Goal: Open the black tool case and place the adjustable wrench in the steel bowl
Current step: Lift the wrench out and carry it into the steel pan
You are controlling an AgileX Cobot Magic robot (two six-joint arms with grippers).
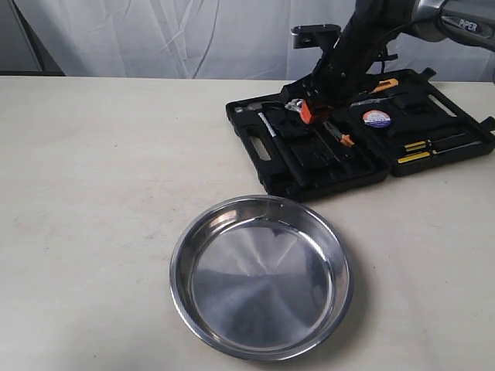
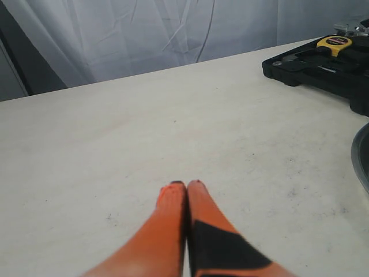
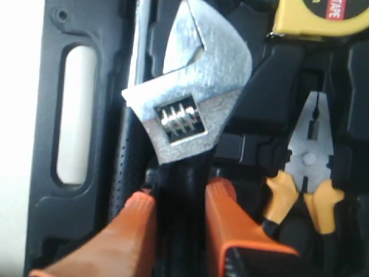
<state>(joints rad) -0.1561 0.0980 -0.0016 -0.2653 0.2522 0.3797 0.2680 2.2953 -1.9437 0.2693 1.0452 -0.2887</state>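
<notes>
Next, my right gripper lets go of the adjustable wrench so it lies flat across the middle of the steel bowl's shiny bottom (image 1: 274, 277).
The black tool case (image 1: 325, 166) lies open at the back right of the table, tools in its moulded slots. My right gripper (image 3: 180, 196) is shut on the black handle of the adjustable wrench (image 3: 187, 109), just below its silver head and thumb screw. In the exterior view the wrench head (image 1: 292, 104) shows beside the right gripper (image 1: 307, 110), over the case's left half; I cannot tell whether it is lifted clear of its slot. The steel bowl (image 1: 179, 263) sits empty in front of the case. My left gripper (image 2: 187, 186) is shut on nothing, low over bare table and outside the exterior view.
Orange-handled pliers (image 3: 308, 173) and a yellow tape measure (image 3: 320, 17) sit in the case next to the wrench. A black-handled hammer (image 1: 280, 151) lies along the case's handle side, and screwdrivers (image 1: 421, 147) in the right half. The bowl rim (image 2: 362, 156) shows in the left wrist view.
</notes>
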